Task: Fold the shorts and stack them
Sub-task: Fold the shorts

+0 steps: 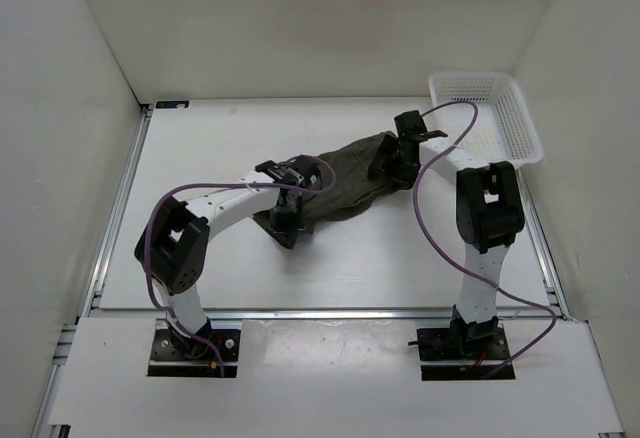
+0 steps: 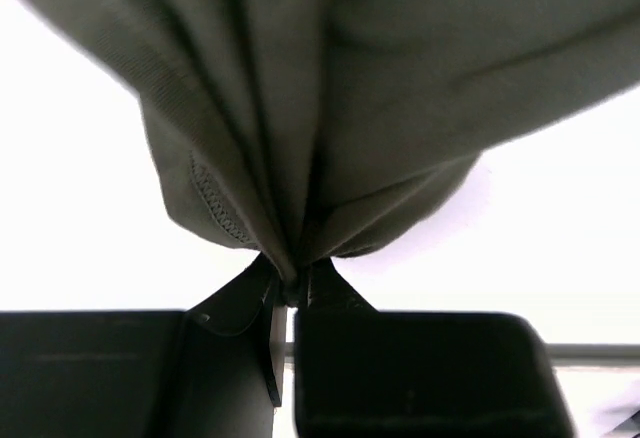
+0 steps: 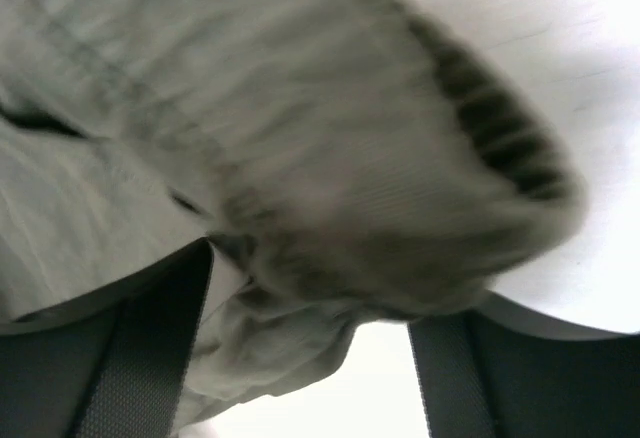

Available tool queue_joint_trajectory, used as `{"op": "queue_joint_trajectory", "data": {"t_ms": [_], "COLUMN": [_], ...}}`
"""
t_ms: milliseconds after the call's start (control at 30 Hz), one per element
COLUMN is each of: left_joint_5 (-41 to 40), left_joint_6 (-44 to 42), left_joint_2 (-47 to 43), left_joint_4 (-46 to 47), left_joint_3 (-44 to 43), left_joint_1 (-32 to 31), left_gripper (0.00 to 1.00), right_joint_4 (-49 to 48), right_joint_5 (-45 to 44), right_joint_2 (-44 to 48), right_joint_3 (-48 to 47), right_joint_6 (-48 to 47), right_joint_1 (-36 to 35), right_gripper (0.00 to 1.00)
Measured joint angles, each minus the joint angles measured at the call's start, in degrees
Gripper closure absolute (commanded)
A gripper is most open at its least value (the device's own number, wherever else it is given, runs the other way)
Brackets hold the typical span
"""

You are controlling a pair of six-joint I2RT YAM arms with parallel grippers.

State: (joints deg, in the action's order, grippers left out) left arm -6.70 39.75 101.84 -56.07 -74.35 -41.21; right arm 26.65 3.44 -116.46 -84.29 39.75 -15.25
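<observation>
The shorts lie bunched crooked, with their far end loose in my open right gripper. Next, I pinch that end (image 3: pixel 305 293) before both grippers pull them straight.
The dark olive-green shorts (image 1: pixel 345 173) lie bunched in a diagonal strip across the middle of the table. My left gripper (image 1: pixel 284 216) is at their near left end. In the left wrist view it (image 2: pixel 290 293) is shut on a pinched fold of the shorts (image 2: pixel 380 88), which hang gathered from the fingertips above the white table. My right gripper (image 1: pixel 392 166) is at the far right end. In the right wrist view it (image 3: pixel 310 348) is open, its fingers (image 3: pixel 150 348) wide apart, with a blurred bunch of the shorts (image 3: pixel 300 158) lying between and beyond them.
A white mesh basket (image 1: pixel 485 108) stands at the far right corner of the table, just behind the right arm. White walls enclose the table on the left, back and right. Purple cables loop off both arms.
</observation>
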Motion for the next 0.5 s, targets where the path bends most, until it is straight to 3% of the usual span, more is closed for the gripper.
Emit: {"op": "queue_joint_trajectory", "data": {"t_ms": [67,267,500], "left_joint_5": [-0.81,-2.38,-2.56], "left_joint_6": [-0.85,-2.25,-2.99], "left_joint_2": [-1.33,-6.01,-6.27], "left_joint_4": [-0.79,-1.51,-1.55], "left_joint_3": [0.00,1.20,2.75], "left_joint_1": [2.16,6.12,5.86], "left_gripper": [0.90,0.90,0.90], "right_joint_4": [0.50,0.02,-6.60], "right_joint_5": [-2.78,-7.54,-1.79], "right_joint_2": [1.22,11.39,15.28], "right_joint_3": [0.31,7.67,18.58], "right_joint_6": [0.22,1.29,7.08], "right_joint_1": [-1.66,-4.31,-2.29], "right_gripper": [0.02,0.02,0.04]}}
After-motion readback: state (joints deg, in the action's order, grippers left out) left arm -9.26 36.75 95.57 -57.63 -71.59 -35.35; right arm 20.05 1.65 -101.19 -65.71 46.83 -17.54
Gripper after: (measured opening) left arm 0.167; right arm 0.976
